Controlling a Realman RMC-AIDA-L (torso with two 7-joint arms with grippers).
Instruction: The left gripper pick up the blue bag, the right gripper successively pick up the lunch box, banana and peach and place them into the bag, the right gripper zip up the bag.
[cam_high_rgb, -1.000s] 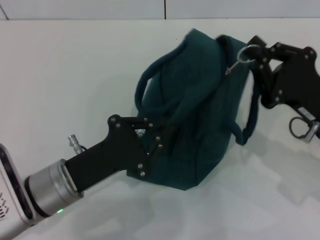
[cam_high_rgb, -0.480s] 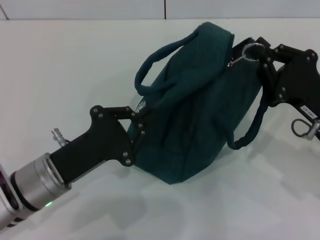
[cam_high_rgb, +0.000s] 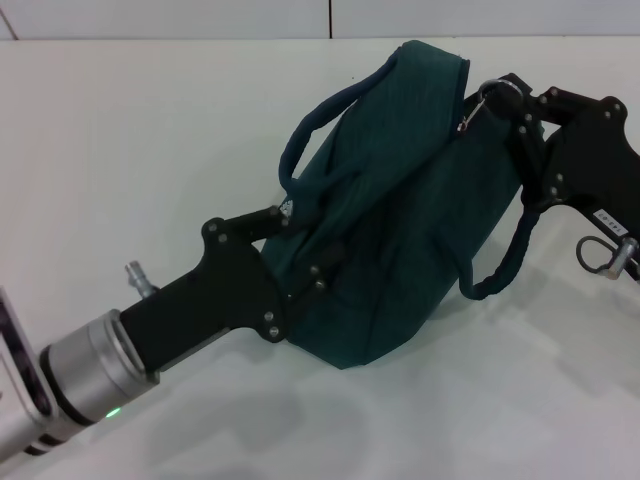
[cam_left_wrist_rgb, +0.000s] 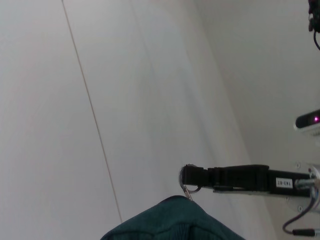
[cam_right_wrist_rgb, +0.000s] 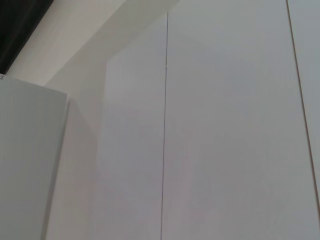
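My left gripper is already open at the bag's near end, far from the zipper pull, so that gripper should next move along and grip the top seam closer to the pull (cam_high_rgb: 408, 176).
The blue bag (cam_high_rgb: 400, 200) hangs tilted over the white table (cam_high_rgb: 120, 150), its top seam drawn together. My left gripper (cam_high_rgb: 300, 262) is open at the bag's near lower end. At the far upper end my right gripper (cam_high_rgb: 497, 92) is shut on the metal zipper pull (cam_high_rgb: 470, 118). In the left wrist view the bag's top (cam_left_wrist_rgb: 175, 222) shows below the right gripper (cam_left_wrist_rgb: 187, 176) and the pull's ring (cam_left_wrist_rgb: 191, 189). The lunch box, banana and peach are out of view. The right wrist view holds only pale panels and a dark strip at the top left.
One bag handle (cam_high_rgb: 300, 150) arches over the left side, the other handle (cam_high_rgb: 505, 265) dangles under my right arm. A wall (cam_high_rgb: 200, 18) rises behind the table's far edge. A metal ring (cam_high_rgb: 597, 255) sticks out from the right arm.
The bag's top has stayed closed as the right gripper held the pull at the far end. My left gripper swung left with the bag's lower end, then back a little to the right.
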